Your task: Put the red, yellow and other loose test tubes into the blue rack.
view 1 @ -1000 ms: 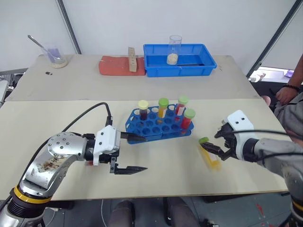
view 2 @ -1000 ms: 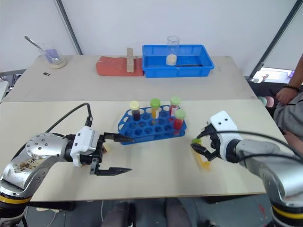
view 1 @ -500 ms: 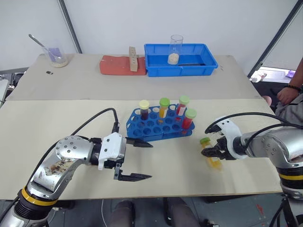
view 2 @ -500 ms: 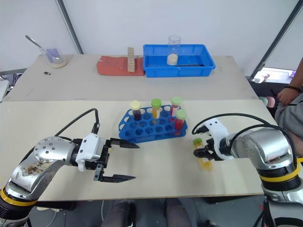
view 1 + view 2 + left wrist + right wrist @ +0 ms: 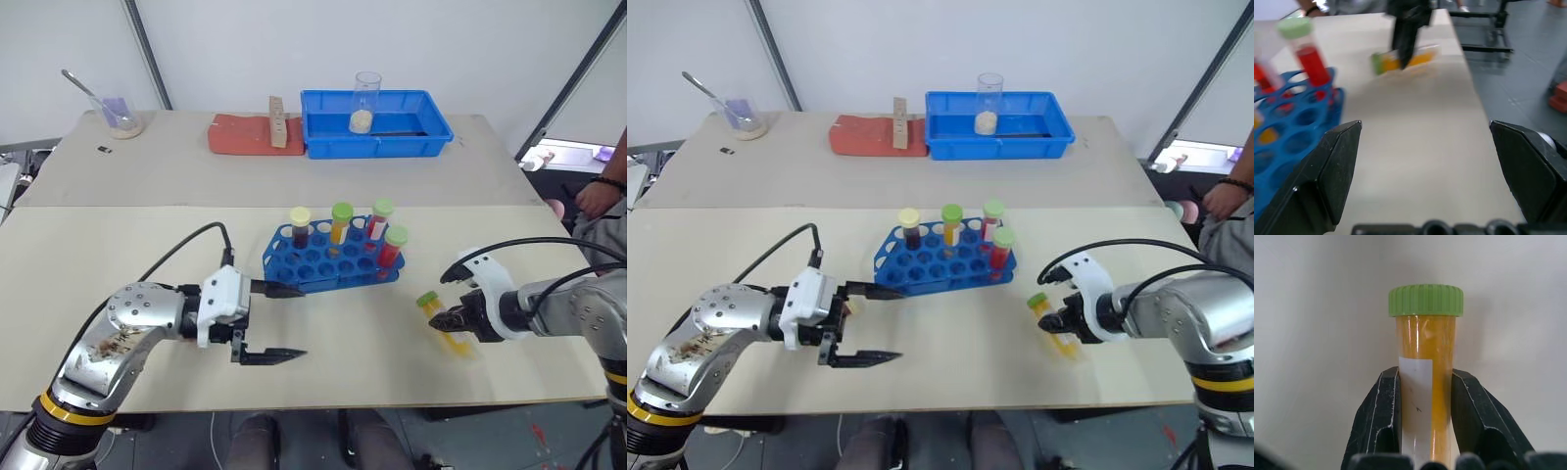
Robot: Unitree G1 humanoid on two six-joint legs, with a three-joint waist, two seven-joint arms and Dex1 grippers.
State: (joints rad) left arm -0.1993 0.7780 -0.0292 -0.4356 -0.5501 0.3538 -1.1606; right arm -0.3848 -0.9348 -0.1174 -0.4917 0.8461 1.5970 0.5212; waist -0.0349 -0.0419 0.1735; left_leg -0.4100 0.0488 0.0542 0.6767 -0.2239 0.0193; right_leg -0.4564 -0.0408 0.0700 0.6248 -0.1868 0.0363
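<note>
My right gripper is going to release the yellow test tube in the blue rack's near-row hole [image 5: 346, 267] before the upright yellow one.
A yellow test tube [image 5: 438, 321] with a green cap is held just above the table to the right of the blue rack [image 5: 328, 258]. My right gripper [image 5: 453, 320] is shut on this tube; its two black fingers [image 5: 1381, 421] press the tube [image 5: 1424, 377] on both sides. The rack holds several capped tubes upright, red and yellow among them, along its far side. My left gripper [image 5: 286, 321] hovers wide open just left of the rack's front corner, with nothing between its fingers.
A blue tray [image 5: 375, 124] with a glass beaker [image 5: 364, 102] stands at the back, beside a red pad [image 5: 245, 135] with a wooden block. A cup with a spoon [image 5: 115, 114] sits back left. A person's arm [image 5: 600, 193] shows at the right edge.
My right gripper has closed onto the yellow tube that lay on the table and tipped further downward. The left gripper stays open near the rack.
</note>
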